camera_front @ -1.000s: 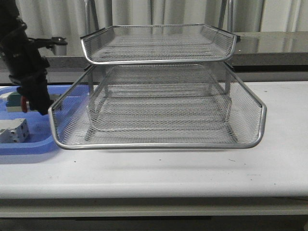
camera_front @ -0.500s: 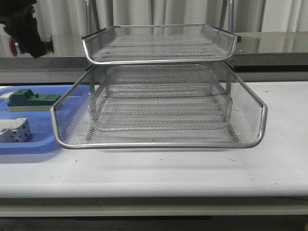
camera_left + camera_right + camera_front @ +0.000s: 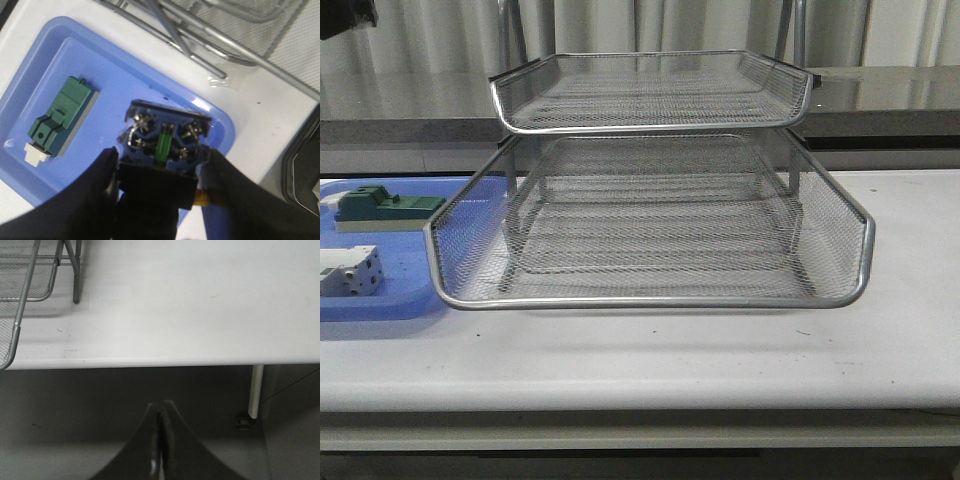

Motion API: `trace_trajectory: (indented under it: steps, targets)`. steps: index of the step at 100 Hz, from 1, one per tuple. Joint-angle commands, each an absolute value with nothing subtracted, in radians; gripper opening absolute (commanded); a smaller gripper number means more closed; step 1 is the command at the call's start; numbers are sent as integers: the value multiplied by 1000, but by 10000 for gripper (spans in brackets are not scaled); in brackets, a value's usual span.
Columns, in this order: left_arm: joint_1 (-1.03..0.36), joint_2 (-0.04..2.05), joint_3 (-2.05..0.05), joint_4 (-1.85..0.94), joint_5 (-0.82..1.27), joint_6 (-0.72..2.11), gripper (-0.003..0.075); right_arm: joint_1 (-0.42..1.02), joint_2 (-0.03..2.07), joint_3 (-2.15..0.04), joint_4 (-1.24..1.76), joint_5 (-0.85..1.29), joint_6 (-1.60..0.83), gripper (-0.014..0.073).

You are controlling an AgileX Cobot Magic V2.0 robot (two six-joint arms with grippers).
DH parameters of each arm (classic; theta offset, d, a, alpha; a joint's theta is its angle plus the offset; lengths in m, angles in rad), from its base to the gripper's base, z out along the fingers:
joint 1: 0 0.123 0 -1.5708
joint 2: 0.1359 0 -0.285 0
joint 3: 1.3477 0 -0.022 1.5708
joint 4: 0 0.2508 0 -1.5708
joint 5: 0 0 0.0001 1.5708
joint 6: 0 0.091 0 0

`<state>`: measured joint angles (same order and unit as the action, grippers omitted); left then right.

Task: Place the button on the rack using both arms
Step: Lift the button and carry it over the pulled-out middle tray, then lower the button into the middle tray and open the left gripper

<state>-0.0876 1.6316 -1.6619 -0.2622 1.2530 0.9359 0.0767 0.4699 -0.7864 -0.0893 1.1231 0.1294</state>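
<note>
My left gripper should release the button, which is now high above the blue tray, near the middle of the rack's lower mesh tray [image 3: 634, 228].
My left gripper [image 3: 160, 157] is shut on the button [image 3: 165, 137], held high above the blue tray. Only its blue-black contact block with metal terminals and a green strip shows; the red cap is hidden. In the front view only a dark bit of the left arm [image 3: 345, 15] shows at the top left corner. The silver wire-mesh rack [image 3: 650, 200] stands mid-table with its lower tray slid forward. My right gripper [image 3: 161, 407] is shut and empty, above and in front of the table's front edge, near the rack's right leg [image 3: 76, 270].
The blue plastic tray [image 3: 380, 300] lies left of the rack and holds a green block [image 3: 385, 205] and a white terminal block [image 3: 350, 270]. The green block also shows in the left wrist view [image 3: 62, 117]. A table leg [image 3: 256, 390] stands near the right gripper.
My left arm has risen from the blue tray with the button and has nearly left the front view at the top left. The green block is now uncovered.
</note>
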Motion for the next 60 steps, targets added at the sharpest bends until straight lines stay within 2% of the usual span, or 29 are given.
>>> trace_trajectory:
  steps: [1,33,60]
  targets:
    - [-128,1524,-1629,-333,1267,922,-20,77,477,-819,-107,1063,129,-68]
    - [-395,1482,-1520,-389,1246,922,-20,77,477,-819,-107,1063,129,-68]
    - [-588,1587,-1520,-389,1057,922,-20,77,477,-819,-107,1063,129,-68]
